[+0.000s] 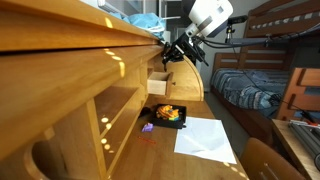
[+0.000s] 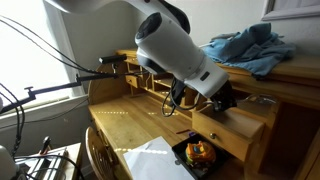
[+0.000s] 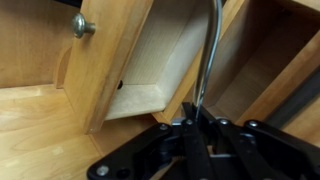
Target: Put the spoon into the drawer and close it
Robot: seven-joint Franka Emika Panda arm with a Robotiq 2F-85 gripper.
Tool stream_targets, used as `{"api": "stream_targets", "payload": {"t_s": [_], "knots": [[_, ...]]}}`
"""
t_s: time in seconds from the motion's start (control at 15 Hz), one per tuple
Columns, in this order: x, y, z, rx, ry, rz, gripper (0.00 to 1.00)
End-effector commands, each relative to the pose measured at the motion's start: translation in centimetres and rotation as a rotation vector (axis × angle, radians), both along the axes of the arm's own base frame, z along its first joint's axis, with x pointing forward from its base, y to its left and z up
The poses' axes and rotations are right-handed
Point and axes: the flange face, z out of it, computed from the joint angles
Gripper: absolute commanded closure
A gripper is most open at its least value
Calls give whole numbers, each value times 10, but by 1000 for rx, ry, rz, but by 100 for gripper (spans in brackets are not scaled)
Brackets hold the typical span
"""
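Observation:
My gripper has the spoon. It will let go of it inside the open drawer (image 1: 161,77) (image 3: 150,68), just behind the drawer's front panel with the knob.
In the wrist view my gripper (image 3: 197,125) is shut on the thin metal handle of the spoon (image 3: 208,60). The handle runs up from the fingertips over the right edge of the drawer (image 3: 160,55). The spoon's bowl is out of view. The drawer is pale wood, pulled open, and what shows of its inside is empty. Its front panel carries a metal knob (image 3: 83,27). In both exterior views the gripper (image 1: 176,52) (image 2: 213,101) hangs just above the open drawer (image 1: 158,82) (image 2: 238,128), which sticks out from the desk's upper shelf.
A black tray (image 1: 152,112) (image 2: 181,152) with an orange toy sits on the desk below the drawer. White paper (image 1: 205,140) (image 2: 150,162) lies next to it. Blue cloth (image 2: 245,48) lies on the desk top. Open cubbies flank the drawer. A bed (image 1: 250,85) stands beyond.

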Motion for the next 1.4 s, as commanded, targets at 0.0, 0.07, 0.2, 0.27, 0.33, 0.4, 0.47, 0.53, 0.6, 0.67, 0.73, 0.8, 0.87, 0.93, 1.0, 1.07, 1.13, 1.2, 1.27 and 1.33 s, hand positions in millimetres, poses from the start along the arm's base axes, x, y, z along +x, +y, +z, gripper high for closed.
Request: {"api": "stream_targets", "payload": {"t_s": [0.0,0.07,0.2,0.27,0.33,0.4,0.47,0.53,0.6,0.67,0.73,0.8,0.87,0.93,1.0,1.07,1.13,1.2,1.27,1.33], "knots": [[24,0,-10,-28,-24,-14,98],[26,-2,-17,-34,-17,-15,98],[31,-5,-29,-27,-3,-14,98],[33,-6,-37,-19,6,-15,98],[34,-5,-42,-11,12,-15,98],[33,-1,-47,-6,19,-13,98],[34,4,-50,-4,22,-9,98],[34,10,-53,-2,25,-8,98],[33,15,-56,7,26,-2,98],[32,20,-57,11,26,3,98],[28,25,-57,11,26,-2,98],[25,29,-57,15,26,1,98],[22,28,-57,9,26,-8,98],[20,27,-59,13,27,-13,98],[17,26,-63,18,35,-19,98],[14,25,-69,21,45,-22,98],[12,25,-74,23,55,-23,98],[11,25,-75,26,55,-20,98],[11,26,-75,26,56,-15,83],[11,26,-75,25,56,-11,67]]}}
